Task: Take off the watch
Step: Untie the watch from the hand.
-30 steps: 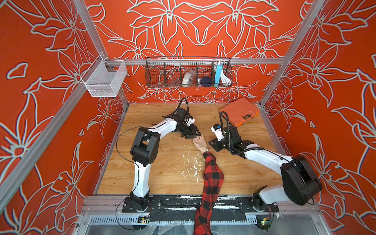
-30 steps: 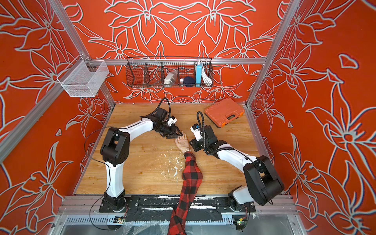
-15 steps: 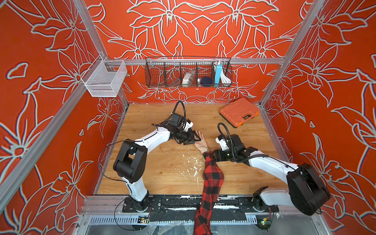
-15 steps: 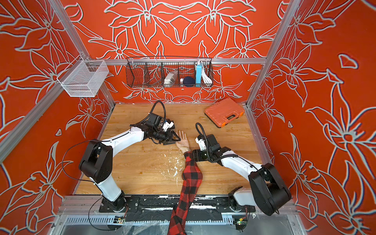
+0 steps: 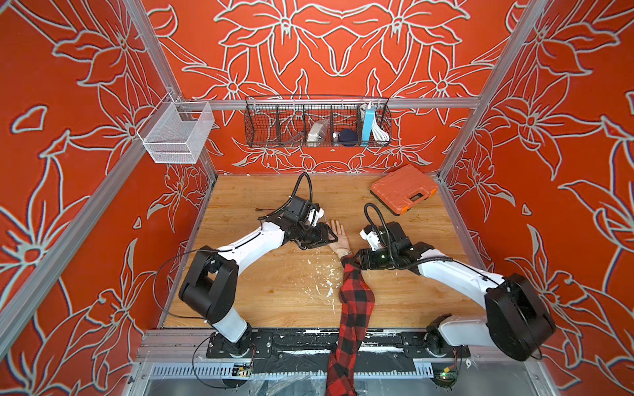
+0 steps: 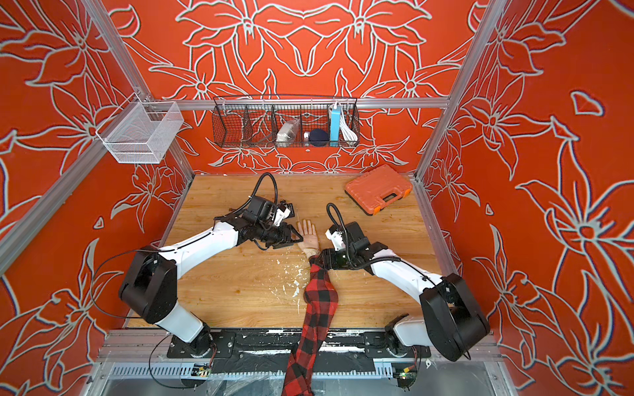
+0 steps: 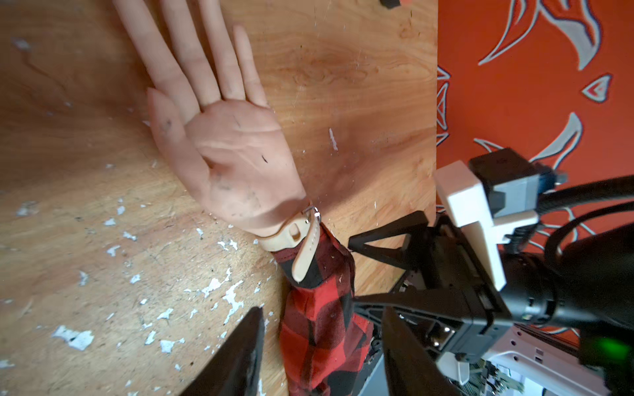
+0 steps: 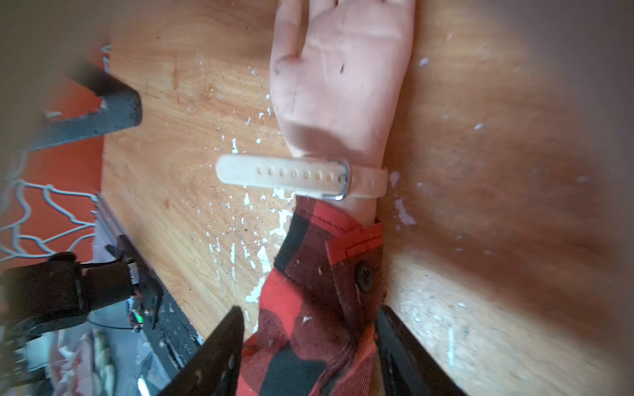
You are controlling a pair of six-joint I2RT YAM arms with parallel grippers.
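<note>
The loose end of the strap points to the thumb side, so I will have my right gripper leave the cuff, pinch that end and pull it back over the watch's buckle [image 8: 340, 180].
A mannequin hand [image 5: 338, 233] lies palm up on the wooden table, its forearm in a red-and-black plaid sleeve [image 5: 355, 301]. The watch [image 7: 298, 236] is strapped round the wrist; only its cream strap [image 8: 291, 175] and metal buckle [image 8: 343, 180] show. The strap's free end sticks out sideways and the face is hidden. My left gripper [image 5: 332, 236] is open beside the thumb side of the palm and holds nothing. My right gripper [image 8: 308, 343] is open at the cuff, a finger on either side of the sleeve [image 8: 308, 291].
An orange tool case [image 5: 404, 188] lies at the back right of the table. A black wire basket [image 5: 317, 123] with several items hangs on the back wall, a white mesh basket [image 5: 176, 132] on the left rail. White flecks [image 5: 329, 284] dot the wood left of the sleeve.
My right gripper has moved from beside the palm toward the front, to the sleeve cuff, and has opened wider. My left gripper has slid from the fingertips to beside the palm.
</note>
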